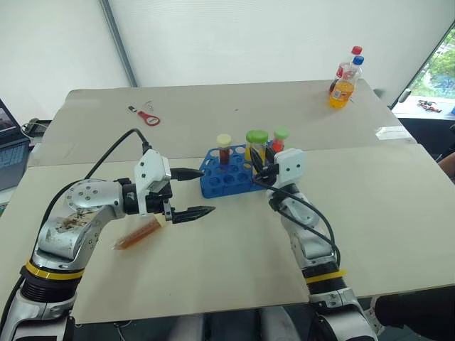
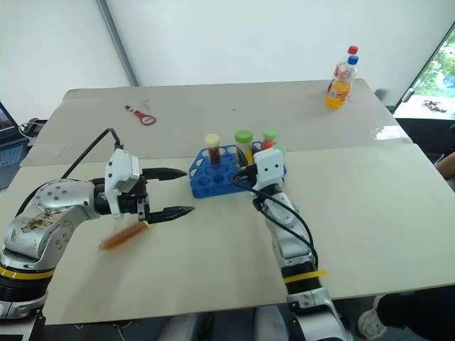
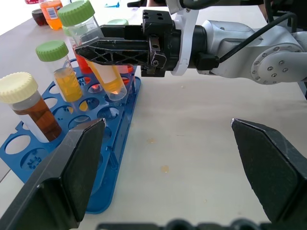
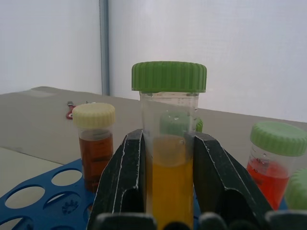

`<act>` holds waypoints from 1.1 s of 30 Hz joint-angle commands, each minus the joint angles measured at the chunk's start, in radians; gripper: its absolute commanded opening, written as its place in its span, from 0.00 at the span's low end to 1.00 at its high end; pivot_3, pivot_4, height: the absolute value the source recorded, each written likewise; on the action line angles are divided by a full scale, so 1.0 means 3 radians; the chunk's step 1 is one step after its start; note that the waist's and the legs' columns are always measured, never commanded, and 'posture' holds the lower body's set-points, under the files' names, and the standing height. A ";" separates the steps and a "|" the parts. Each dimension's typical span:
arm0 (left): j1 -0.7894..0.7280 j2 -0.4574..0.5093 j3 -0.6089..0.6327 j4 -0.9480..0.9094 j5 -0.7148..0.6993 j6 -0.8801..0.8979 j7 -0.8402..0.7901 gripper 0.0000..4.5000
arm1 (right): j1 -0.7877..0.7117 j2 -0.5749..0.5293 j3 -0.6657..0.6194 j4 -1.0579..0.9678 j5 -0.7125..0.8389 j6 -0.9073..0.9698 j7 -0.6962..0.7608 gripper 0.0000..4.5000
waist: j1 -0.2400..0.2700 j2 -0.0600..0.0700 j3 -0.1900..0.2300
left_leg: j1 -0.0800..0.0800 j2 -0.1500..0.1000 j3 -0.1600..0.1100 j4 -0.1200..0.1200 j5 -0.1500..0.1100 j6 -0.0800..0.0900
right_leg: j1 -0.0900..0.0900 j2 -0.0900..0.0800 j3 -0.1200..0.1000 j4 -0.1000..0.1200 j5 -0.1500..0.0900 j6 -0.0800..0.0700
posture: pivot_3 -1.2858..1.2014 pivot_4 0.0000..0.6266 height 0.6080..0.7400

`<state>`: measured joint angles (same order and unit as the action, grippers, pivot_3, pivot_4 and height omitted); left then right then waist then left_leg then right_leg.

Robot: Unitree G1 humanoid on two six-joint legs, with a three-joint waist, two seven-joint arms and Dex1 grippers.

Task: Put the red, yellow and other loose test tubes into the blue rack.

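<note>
My right gripper is to put the yellow test tube down in the blue rack's hole (image 1: 255, 180) in front of the other yellow one.
The blue rack (image 1: 222, 181) stands at mid-table. In it are a brown test tube (image 1: 224, 149) with a pale cap, a yellow one (image 3: 64, 79) with a green cap and a red one (image 4: 272, 165) with a green cap. My right gripper (image 1: 261, 168) is shut on another green-capped yellow test tube (image 3: 103, 67), tilted, its lower end at the rack's holes. Whether it sits in a hole I cannot tell. My left gripper (image 1: 206, 192) is open and empty to the left of the rack. An orange test tube (image 1: 138, 233) lies on the table under the left wrist.
Two soda bottles (image 1: 345, 84) stand at the table's far right corner. A red-handled tool (image 1: 148, 117) lies at the back left. A laptop (image 1: 7, 145) sits off the left edge. A seam crosses the table just behind the rack.
</note>
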<state>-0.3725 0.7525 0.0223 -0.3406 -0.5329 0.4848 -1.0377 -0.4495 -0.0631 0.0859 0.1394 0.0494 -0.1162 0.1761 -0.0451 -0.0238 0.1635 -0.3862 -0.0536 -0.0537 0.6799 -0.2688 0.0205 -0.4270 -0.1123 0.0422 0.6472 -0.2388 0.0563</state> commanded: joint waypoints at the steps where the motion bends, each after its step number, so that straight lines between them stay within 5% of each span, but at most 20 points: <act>1: 0.0009 0.0039 0.0100 -0.0135 -0.0030 -0.0041 0.0018 1.00 | -0.0058 0.0022 -0.0043 0.0084 -0.0037 -0.0174 -0.0027 0.21 | 0.0000 0.0000 0.0000 | 0.0001 0.0000 0.0000 0.0000 0.0000 0.0000 | 0.0001 0.0000 0.0000 0.0000 0.0000 0.0000 | 0.52 0.24 1.00; 28: -0.0159 -0.0004 0.0035 -0.0253 -0.0111 0.0230 0.0194 1.00 | 0.0031 0.0351 -0.0034 0.0389 -0.0107 -0.0540 -0.0277 0.21 | -0.0003 0.0000 0.0000 | 0.0008 0.0001 0.0000 -0.0001 0.0001 -0.0002 | 0.0006 0.0000 0.0002 0.0001 0.0000 -0.0001 | 0.52 0.24 1.00; 30: -0.0166 0.0004 0.0048 -0.0260 -0.0135 0.0301 0.0234 1.00 | 0.0131 0.0344 -0.0017 0.0257 -0.0042 -0.0504 -0.0184 0.44 | -0.0002 0.0000 0.0000 | 0.0008 0.0000 0.0000 -0.0001 0.0001 -0.0002 | 0.0006 0.0000 0.0002 0.0001 0.0000 -0.0001 | 0.52 0.24 1.00; 33: -0.0173 0.0034 0.0093 -0.0263 -0.0157 0.0396 0.0280 1.00 | 0.0299 0.0284 0.0025 0.0013 -0.0050 -0.0338 -0.0097 0.67 | -0.0003 0.0000 0.0000 | 0.0008 0.0000 0.0000 -0.0002 0.0001 -0.0001 | 0.0005 0.0000 0.0001 0.0001 0.0000 -0.0001 | 0.52 0.24 1.00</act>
<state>-0.4092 0.7511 0.0203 -0.3849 -0.5557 0.5925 -0.9639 -0.3645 0.0262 0.0851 0.2230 0.0237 -0.2377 0.1306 -0.0460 -0.0237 0.1635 -0.3840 -0.0535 -0.0539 0.6793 -0.2686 0.0201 -0.4254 -0.1122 0.0426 0.6475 -0.2387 0.0561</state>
